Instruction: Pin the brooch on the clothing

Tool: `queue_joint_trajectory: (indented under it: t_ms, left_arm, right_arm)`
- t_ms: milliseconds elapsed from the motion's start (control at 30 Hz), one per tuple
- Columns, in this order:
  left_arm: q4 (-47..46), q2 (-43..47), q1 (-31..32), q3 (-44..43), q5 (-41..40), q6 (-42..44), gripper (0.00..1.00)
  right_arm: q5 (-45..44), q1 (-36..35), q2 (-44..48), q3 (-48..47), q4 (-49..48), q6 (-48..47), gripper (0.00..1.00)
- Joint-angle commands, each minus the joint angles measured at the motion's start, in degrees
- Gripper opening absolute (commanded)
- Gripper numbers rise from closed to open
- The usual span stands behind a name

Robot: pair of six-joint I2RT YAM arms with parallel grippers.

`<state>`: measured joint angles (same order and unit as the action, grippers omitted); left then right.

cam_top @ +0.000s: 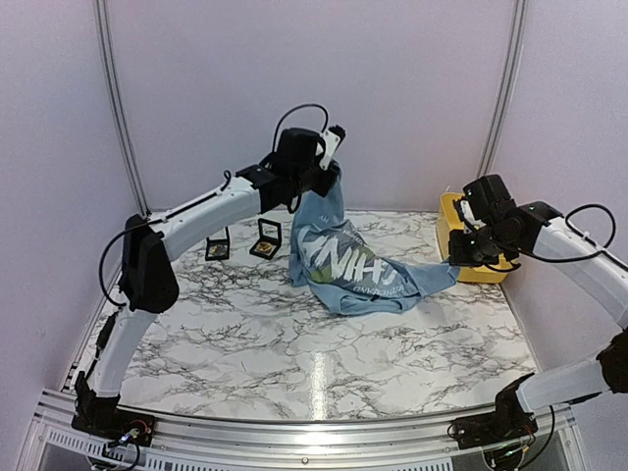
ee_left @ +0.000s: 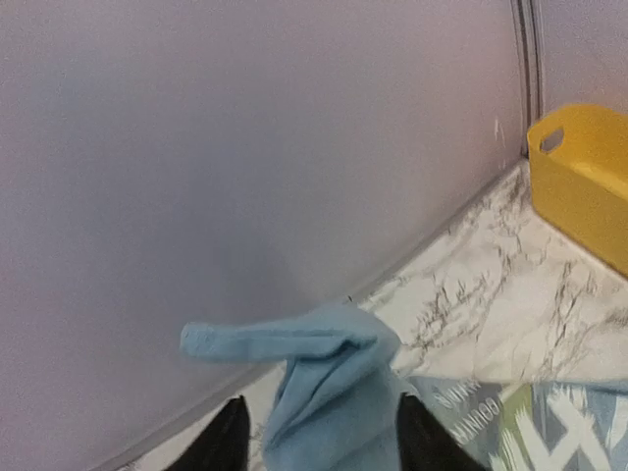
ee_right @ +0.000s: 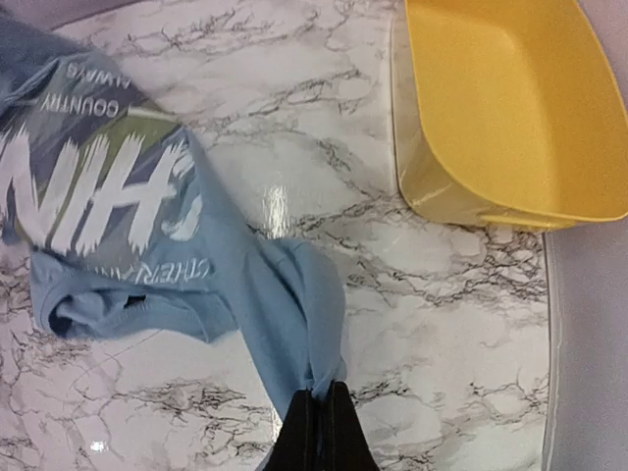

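Observation:
The T-shirt bunches crooked from my left gripper to my right gripper, so both should take the collar edge (cam_top: 363, 306), lift the T-shirt and lay it flat.
The clothing (cam_top: 345, 263) is a light blue T-shirt with white lettering, stretched between both grippers over the marble table. My left gripper (cam_top: 330, 165) is raised at the back and partly open around one bunched end of the shirt (ee_left: 334, 388), which hangs down from it; its black fingertips (ee_left: 224, 444) flank the cloth. My right gripper (cam_top: 458, 259) is low near the yellow bin, shut on the other end of the shirt (ee_right: 285, 294), its fingers (ee_right: 304, 432) pinched together. Two small black boxes (cam_top: 265, 238) holding gold items sit left of the shirt; I cannot make out the brooch itself.
A yellow bin (cam_top: 457, 228) stands at the back right of the table, close to my right gripper; it also shows in the left wrist view (ee_left: 584, 177) and the right wrist view (ee_right: 510, 98). The second black box (cam_top: 218, 248) lies by the left arm. Walls enclose the back and sides.

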<state>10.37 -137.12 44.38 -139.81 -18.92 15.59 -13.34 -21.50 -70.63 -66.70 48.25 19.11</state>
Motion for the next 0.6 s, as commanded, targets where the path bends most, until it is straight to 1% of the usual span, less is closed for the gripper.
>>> queue_joint_trajectory:
  t_ms: [0, 33, 67, 133, 200, 267, 333, 400, 433, 500, 567]
  left_arm:
    - [0.0, -5.3, 0.3, -0.6, 3.0, -0.8, 0.85]
    - [0.3, -4.5, 0.6, 0.6, 2.8, -0.2, 0.90]
    - [0.6, -3.0, 0.8, 2.7, 2.9, 0.2, 0.92]
    - [0.8, 1.8, 1.5, 9.5, 4.6, 1.1, 0.93]
    - [0.8, 7.8, 2.6, 17.4, 7.8, 2.0, 0.93]
    - [0.9, 13.8, 4.0, 26.7, 14.3, 5.1, 0.90]
    - [2.4, 18.1, 5.6, 34.8, 22.1, 10.0, 0.78]
    - [6.8, 19.0, 6.5, 39.2, 27.1, 14.2, 0.69]
    - [8.0, 18.2, 6.6, 40.2, 28.6, 14.7, 0.67]
    - [10.9, 15.3, 6.7, 40.1, 29.6, 15.9, 0.66]
    - [11.3, 11.9, 6.7, 38.9, 28.1, 17.1, 0.70]
  right_arm:
    - [6.1, 1.4, -1.8, 2.6, -4.4, 1.9, 0.00]
    - [6.5, 1.7, -2.7, 2.9, -5.4, 1.8, 0.00]
    - [6.7, 1.9, -3.5, 2.8, -6.2, 1.7, 0.00]
    - [6.7, 2.5, -5.1, 2.0, -8.5, 1.4, 0.00]
    - [6.5, 3.0, -6.7, 0.3, -10.3, 1.2, 0.00]
    - [6.0, 3.2, -8.2, -2.1, -11.5, 0.8, 0.00]
    - [5.2, 3.6, -9.6, -3.9, -12.7, 0.3, 0.00]
    - [5.0, 4.8, -11.6, -5.9, -14.0, -0.3, 0.00]
    - [5.5, 5.8, -12.3, -7.1, -15.0, -0.5, 0.00]
    - [6.1, 7.3, -14.8, -10.3, -17.0, -0.9, 0.00]
    - [6.1, 7.6, -18.6, -14.2, -18.6, -1.2, 0.00]
